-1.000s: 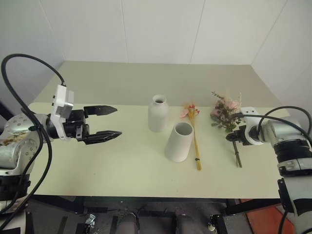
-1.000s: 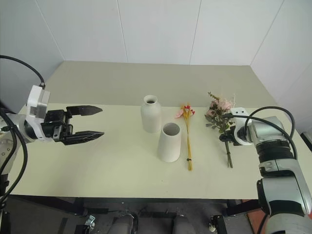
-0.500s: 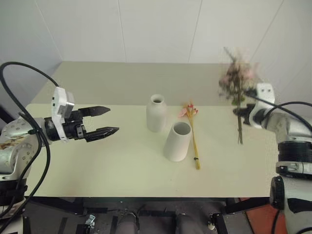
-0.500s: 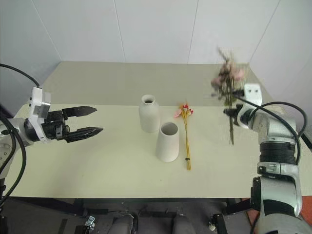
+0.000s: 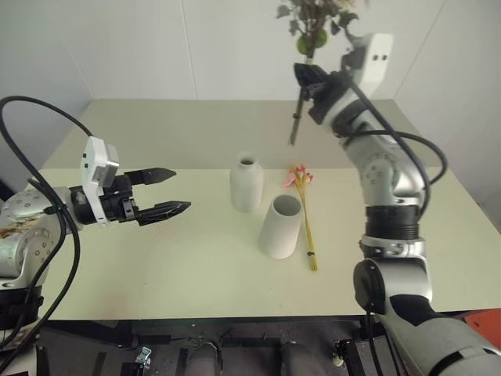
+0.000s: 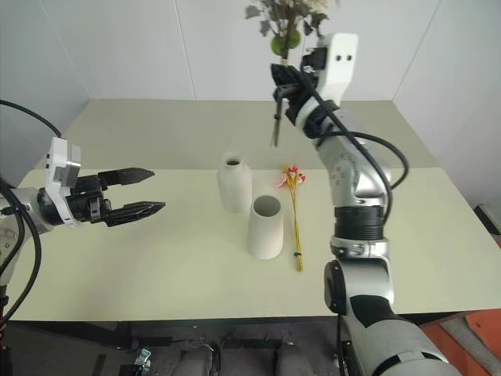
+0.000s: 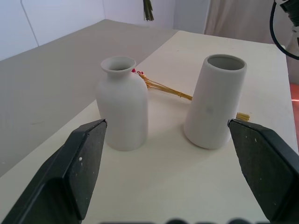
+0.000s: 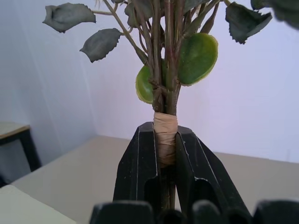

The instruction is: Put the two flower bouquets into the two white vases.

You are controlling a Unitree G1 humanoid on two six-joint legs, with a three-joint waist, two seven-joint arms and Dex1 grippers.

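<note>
The robot's right gripper should release the bushy bouquet in the opening of the bottle-shaped white vase [image 5: 247, 161]. The bouquet is now raised off to the right of that vase and needs to move over it first.
My right gripper [image 5: 307, 78] is raised high over the back of the table, shut on the taped stems of the bushy bouquet [image 5: 311, 16]. Its leafy top points up and its stem ends hang down off to the right of the bottle-shaped white vase [image 5: 246, 182], not yet over it. In the right wrist view the fingers [image 8: 138, 163] pinch the tape of the bouquet [image 8: 166, 84]. The cone-shaped white vase [image 5: 281, 227] stands just in front of the bottle vase. The slim bouquet [image 5: 308, 219] of yellow stalks lies flat beside both. My left gripper [image 5: 176, 190] hovers open, left of the vases, pointing at them.
The pale table [image 5: 196, 266] has bare room in front and to the left of the vases. A beige surface [image 5: 172, 125] level with the table stretches behind it to the white walls. In the left wrist view both vases [image 7: 122, 109] stand between the open fingers [image 7: 77, 172].
My right arm has swung up and to the left, carrying the bushy bouquet from the table's right side to a raised spot right of the bottle-shaped white vase. The left gripper has stayed in place.
</note>
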